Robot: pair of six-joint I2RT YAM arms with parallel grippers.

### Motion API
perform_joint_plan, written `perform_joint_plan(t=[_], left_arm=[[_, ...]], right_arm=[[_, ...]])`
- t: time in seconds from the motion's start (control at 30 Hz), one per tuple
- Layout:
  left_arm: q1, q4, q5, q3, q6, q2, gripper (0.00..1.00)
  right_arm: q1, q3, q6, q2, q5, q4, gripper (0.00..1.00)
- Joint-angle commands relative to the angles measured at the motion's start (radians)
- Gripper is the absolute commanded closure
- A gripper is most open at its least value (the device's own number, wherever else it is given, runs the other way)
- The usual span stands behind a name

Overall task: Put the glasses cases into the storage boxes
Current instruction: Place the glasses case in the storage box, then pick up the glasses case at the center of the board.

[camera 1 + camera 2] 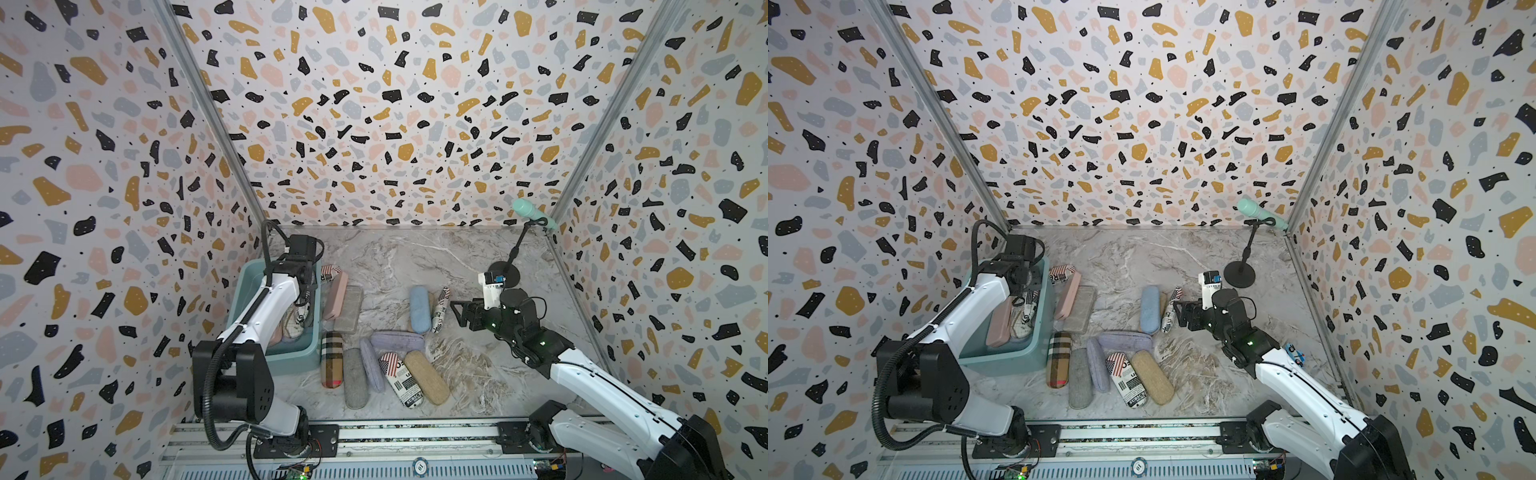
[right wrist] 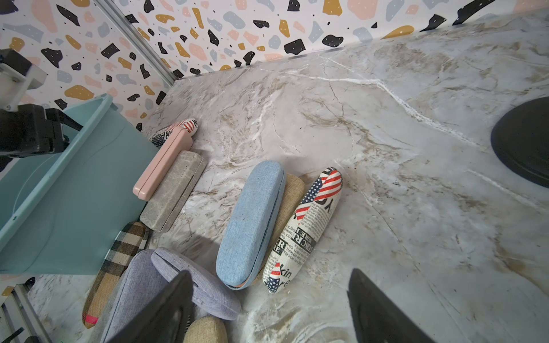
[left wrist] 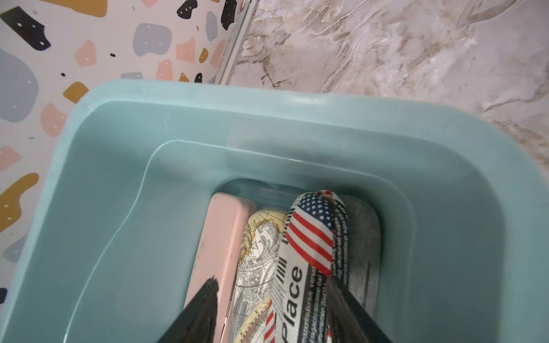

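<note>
The robot's right gripper should next close on the near half [image 1: 438, 317] [image 2: 287, 252] of the flag newsprint case lying next to the light blue case.
The teal storage box [image 1: 291, 358] [image 1: 1005, 362] stands at the table's left. My left gripper [image 3: 271, 280] [image 1: 304, 293] reaches down into it, open. A flag newsprint case [image 3: 309, 237] lies between its fingers beside a pink case [image 3: 219, 237], a map-print case [image 3: 258, 246] and a grey case [image 3: 365, 246]. My right gripper [image 2: 270, 273] [image 1: 457, 312] hovers open and empty just right of a light blue case [image 2: 249, 219] [image 1: 419, 309] and a flag newsprint case [image 2: 306, 228]. Several more glasses cases lie on the table, among them a plaid case [image 1: 332, 359] and a tan case [image 1: 427, 376].
A mint microphone [image 1: 532, 212] on a black stand with a round base [image 1: 503, 274] [image 2: 523, 154] occupies the far right corner, close behind my right wrist. Patterned walls enclose three sides. A metal rail [image 1: 415, 440] runs along the front edge.
</note>
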Motion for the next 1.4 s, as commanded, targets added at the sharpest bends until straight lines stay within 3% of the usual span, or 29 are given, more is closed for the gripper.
perform_joint_plan(t=[0.0,0.13,0.3,0.53,0.7,0.8,1.0,1.2,1.37], left_arm=[[-0.009,0.026,0.115,0.064,-0.010,-0.073,0.40],[-0.029,0.136,0.265,0.090,-0.049,-0.177,0.41],[-0.049,0.565,0.460,-0.049,-0.175,-0.340,0.44],[-0.049,0.938,0.618,-0.111,-0.365,-0.307,0.37],[-0.049,0.931,0.722,-0.045,-0.420,-0.180,0.25],[-0.061,0.982,0.779,-0.081,-0.433,-0.154,0.23],[-0.096,1.037,0.794,-0.173,-0.462,-0.144,0.23],[-0.118,1.018,0.757,-0.216,-0.456,-0.161,0.24],[-0.134,0.998,0.765,-0.209,-0.440,-0.157,0.24]], right_arm=[[-0.005,0.008,0.010,-0.021,0.007,-0.025,0.16],[-0.005,0.001,0.012,-0.011,0.008,-0.030,0.17],[-0.005,-0.001,0.041,0.021,0.033,-0.046,0.17],[-0.005,0.014,0.077,0.104,0.046,-0.074,0.19],[-0.007,0.041,0.108,0.184,0.014,-0.068,0.16],[-0.006,0.067,0.121,0.241,-0.006,-0.066,0.15],[-0.010,0.095,0.165,0.341,-0.015,-0.015,0.15],[-0.007,0.132,0.210,0.457,-0.044,0.028,0.24],[0.003,0.158,0.217,0.507,-0.048,0.021,0.26]])
